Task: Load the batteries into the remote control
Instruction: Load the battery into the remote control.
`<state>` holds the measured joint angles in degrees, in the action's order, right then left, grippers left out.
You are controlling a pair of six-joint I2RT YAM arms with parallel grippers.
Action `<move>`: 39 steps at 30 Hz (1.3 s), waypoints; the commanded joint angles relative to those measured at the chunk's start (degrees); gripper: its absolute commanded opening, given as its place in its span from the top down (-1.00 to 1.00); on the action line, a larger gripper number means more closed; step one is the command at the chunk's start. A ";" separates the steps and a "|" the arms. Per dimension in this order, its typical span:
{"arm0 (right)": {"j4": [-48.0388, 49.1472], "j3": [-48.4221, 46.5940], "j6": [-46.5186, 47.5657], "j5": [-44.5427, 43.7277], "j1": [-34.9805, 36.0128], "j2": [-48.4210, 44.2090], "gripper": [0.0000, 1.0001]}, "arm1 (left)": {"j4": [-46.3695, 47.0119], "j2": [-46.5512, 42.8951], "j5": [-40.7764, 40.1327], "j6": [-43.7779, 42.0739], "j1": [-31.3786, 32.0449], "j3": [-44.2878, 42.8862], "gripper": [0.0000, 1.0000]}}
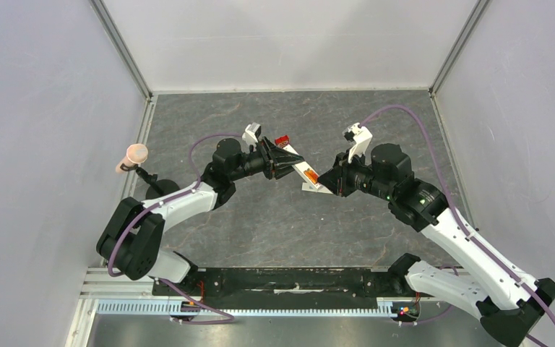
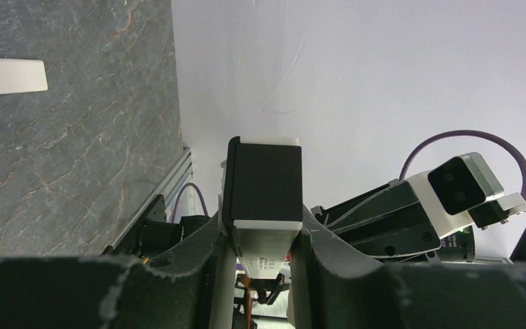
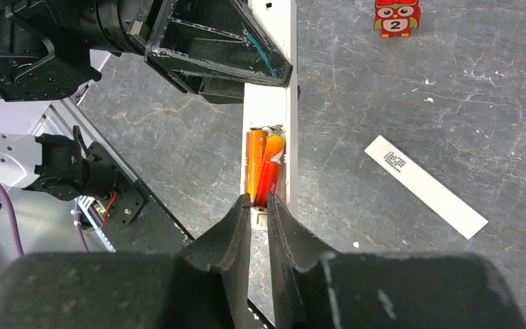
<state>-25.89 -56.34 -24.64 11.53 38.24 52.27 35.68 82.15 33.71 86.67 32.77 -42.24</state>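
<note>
The red battery slants toward the orange battery in the remote control's hollow, so my right gripper needs to open, back off slightly and retake the red battery's near end (image 3: pixel 261 201) to seat it.
My left gripper (image 1: pixel 287 163) is shut on the remote control (image 1: pixel 305 173), a slim white bar held above the table. In the left wrist view the remote's dark end (image 2: pixel 263 181) sticks out between my fingers (image 2: pixel 264 241). In the right wrist view the remote (image 3: pixel 287 82) shows its battery recess. One orange battery (image 3: pixel 254 168) lies in the recess. A second battery (image 3: pixel 272 171) sits tilted beside it, its near end pinched by my right gripper (image 3: pixel 260 204). In the top view the right gripper (image 1: pixel 325 181) is at the remote's free end.
The thin white cover strip (image 3: pixel 426 186) lies on the grey table to the right of the remote and also shows in the left wrist view (image 2: pixel 8 75). A small red box (image 3: pixel 397 16) stands farther back (image 1: pixel 282 140). A pink object (image 1: pixel 133 156) hangs by the left wall.
</note>
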 commanded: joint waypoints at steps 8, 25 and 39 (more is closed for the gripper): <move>1.78 0.85 0.95 -0.29 -0.10 0.55 0.83 | 2.42 -0.18 1.35 -0.91 0.30 -1.53 0.96; 3.25 1.86 0.90 0.27 -0.12 1.03 0.62 | 2.61 0.17 0.83 -0.18 0.19 -1.63 0.96; 1.58 -1.08 -0.06 -0.46 -0.10 0.06 0.31 | 2.40 0.78 0.40 -1.02 0.23 -0.48 0.96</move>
<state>-23.77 -54.76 -24.88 11.51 38.24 53.30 34.83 82.89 33.56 86.48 32.75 -42.24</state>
